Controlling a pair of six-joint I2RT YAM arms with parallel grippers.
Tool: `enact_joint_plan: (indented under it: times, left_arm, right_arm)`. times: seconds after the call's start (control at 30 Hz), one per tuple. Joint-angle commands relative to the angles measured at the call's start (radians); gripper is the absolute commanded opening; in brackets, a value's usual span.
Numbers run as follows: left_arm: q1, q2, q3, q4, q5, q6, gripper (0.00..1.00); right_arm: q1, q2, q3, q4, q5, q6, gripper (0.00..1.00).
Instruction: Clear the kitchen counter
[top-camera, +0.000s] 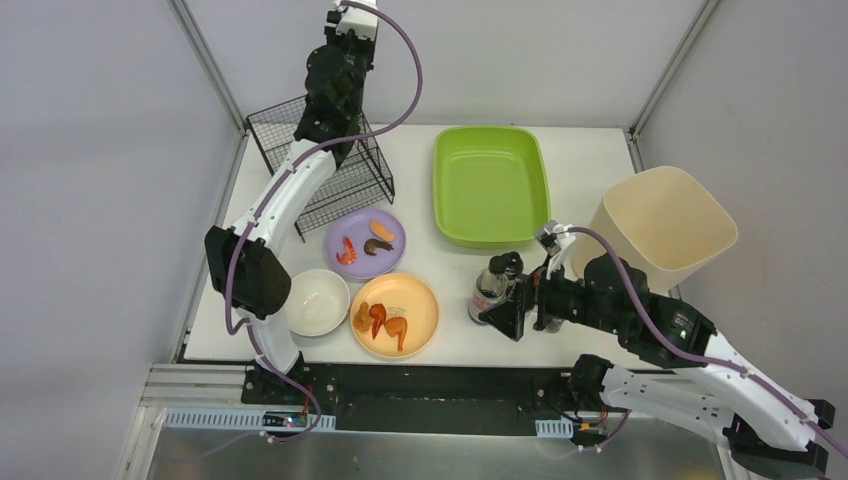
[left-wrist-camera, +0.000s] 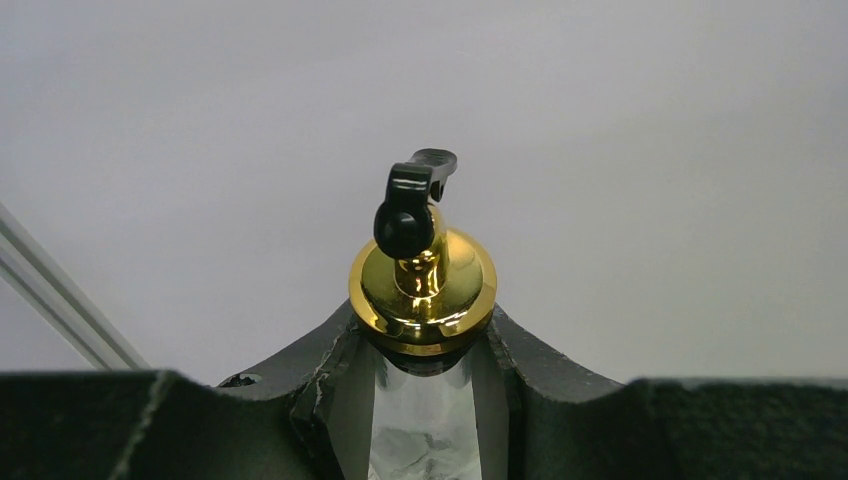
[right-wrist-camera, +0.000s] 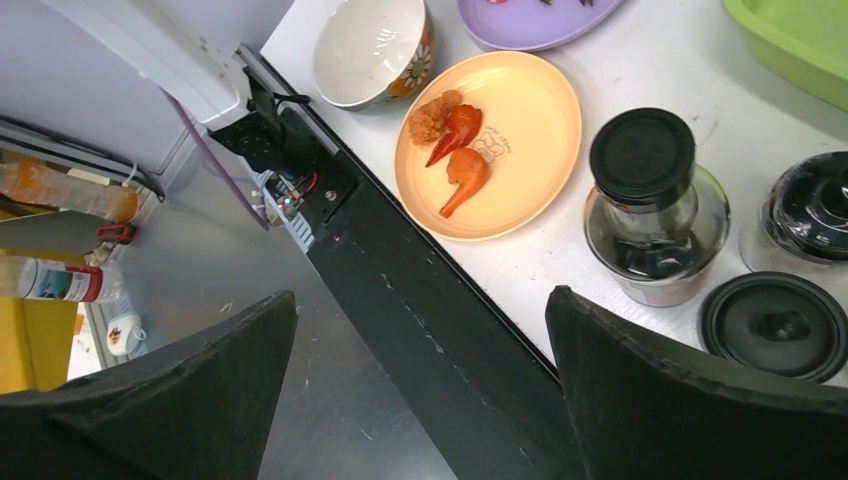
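Note:
My left gripper is holding the glass bottle high over the back of the counter. It will let go of it in the wire rack's back corner (top-camera: 338, 104), on the lime-green tray's side.
The kitchen counter (top-camera: 420, 262) is a white tabletop carrying dishes and jars. My left gripper (left-wrist-camera: 423, 335) is shut on the neck of a clear glass bottle (left-wrist-camera: 425, 420) with a gold cap (left-wrist-camera: 423, 290) and a black spout. It is held high over the back left, facing the wall. My right gripper (right-wrist-camera: 420, 295) stands wide open at the counter's front edge. Nothing is between its fingers, which look down on the black front rail. A black-lidded glass jar (right-wrist-camera: 655, 200) stands just beyond its right finger (right-wrist-camera: 650, 380), also seen as the jar (top-camera: 490, 285) from above.
An orange plate (top-camera: 395, 315) and a purple plate (top-camera: 365, 243) hold food pieces, with a white bowl (top-camera: 317, 300) beside them. A lime-green tray (top-camera: 490, 185) sits at the back, a wire rack (top-camera: 330, 175) back left, a beige bin (top-camera: 665, 225) right. A loose black lid (right-wrist-camera: 785, 325) and a second jar (right-wrist-camera: 810, 210) stand nearby.

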Motion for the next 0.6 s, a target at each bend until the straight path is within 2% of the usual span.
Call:
enact_joint_plan:
  times: [0.0,0.23,0.57]
  left_arm:
    - [0.038,0.007,0.11,0.154,-0.008,0.019,0.0]
    - [0.106,0.041,0.107,0.151,0.02,-0.086,0.0]
    - [0.144,0.057,0.026,0.176,0.005,-0.182,0.0]
  right_arm:
    - [0.004,0.0,0.016,0.078,-0.055,-0.021,0.99]
    - [0.004,0.038,0.015,0.085,-0.032,-0.029,0.99]
    - [0.003,0.088,0.021,0.096,-0.031,-0.031,0.99]
